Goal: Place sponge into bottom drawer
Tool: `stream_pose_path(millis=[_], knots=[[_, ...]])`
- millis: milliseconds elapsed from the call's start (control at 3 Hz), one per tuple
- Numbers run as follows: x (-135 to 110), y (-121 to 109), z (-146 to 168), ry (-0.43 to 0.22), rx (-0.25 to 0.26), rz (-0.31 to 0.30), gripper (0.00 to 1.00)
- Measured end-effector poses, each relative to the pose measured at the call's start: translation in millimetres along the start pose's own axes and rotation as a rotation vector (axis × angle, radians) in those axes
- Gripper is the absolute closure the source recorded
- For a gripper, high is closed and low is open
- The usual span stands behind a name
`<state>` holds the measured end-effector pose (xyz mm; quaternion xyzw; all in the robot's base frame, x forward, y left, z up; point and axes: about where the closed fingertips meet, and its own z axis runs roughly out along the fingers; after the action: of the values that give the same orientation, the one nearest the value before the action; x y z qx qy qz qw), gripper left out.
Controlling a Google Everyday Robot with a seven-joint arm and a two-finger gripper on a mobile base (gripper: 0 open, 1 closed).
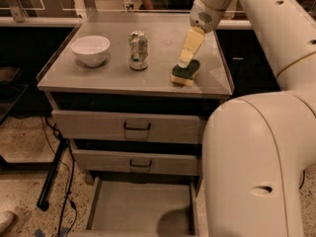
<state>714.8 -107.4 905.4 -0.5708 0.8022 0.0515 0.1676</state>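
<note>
Next, I should move my gripper down over the sponge's middle (pixel 185 72) and close it there to lift the sponge off the cabinet top.
The sponge (pixel 185 72), dark green on top with a yellow base, lies on the grey cabinet top (pixel 118 75) near its right front corner. My gripper (pixel 184 60) reaches down from the upper right, and its cream-coloured fingers (pixel 190 46) are still above the sponge, not touching it. The bottom drawer (pixel 140 209) is pulled open below, a shallow grey tray with nothing on its floor.
A white bowl (pixel 90 50) and a drink can (pixel 138 50) stand on the cabinet top left of the sponge. The two upper drawers (pixel 136 127) with black handles are closed. My large white arm (pixel 256 132) fills the right side. Cables and a black leg lie left of the cabinet.
</note>
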Motion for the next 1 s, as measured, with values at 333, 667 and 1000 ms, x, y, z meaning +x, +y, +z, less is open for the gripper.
stream_pose_path(millis=[333, 667, 1000], knots=[[7.9, -4.2, 11.9, 0.006, -0.015, 0.015, 0.00], [9.7, -6.1, 24.5, 0.007, -0.032, 0.023, 0.00], [8.2, -4.0, 41.5, -0.012, -0.061, 0.032, 0.00]])
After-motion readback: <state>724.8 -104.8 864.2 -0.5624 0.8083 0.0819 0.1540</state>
